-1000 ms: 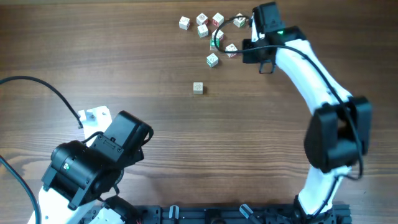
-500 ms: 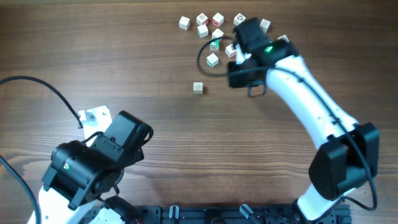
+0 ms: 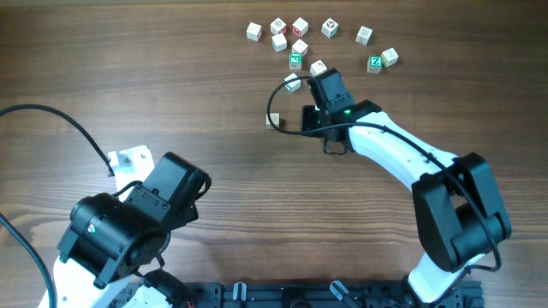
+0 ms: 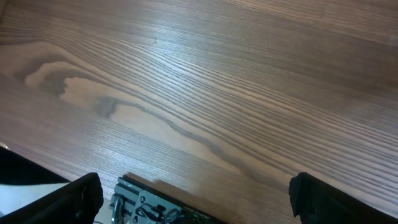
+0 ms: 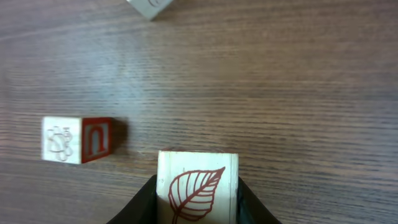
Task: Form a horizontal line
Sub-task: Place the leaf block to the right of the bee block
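Note:
Next, my right gripper lets go of the whitish wooden cube on the table (image 3: 293, 121) (image 5: 144, 142) close beside the red "n" side of the lone cube.
My right gripper (image 5: 198, 205) is shut on a whitish wooden cube with a red leaf print (image 5: 198, 185), held close above the table. To its left lies a lone cube with a red "n" side and a faint-marked top (image 5: 78, 139). In the overhead view this gripper (image 3: 308, 118) is just right of that lone cube (image 3: 272, 123), which is half hidden by a cable loop. The held cube is hidden there. No row of three cubes shows. My left gripper (image 4: 199, 199) is open and empty over bare wood.
Several loose cubes lie scattered at the back (image 3: 289, 36), some with green prints (image 3: 374, 62), and one sits just behind the right wrist (image 3: 293, 83). A cube corner shows at the top of the right wrist view (image 5: 151, 6). The left arm (image 3: 128, 227) is at the front left.
My right arm has swung from the cube cluster at the back toward the front left, stopping beside the lone cube. The left arm has not moved.

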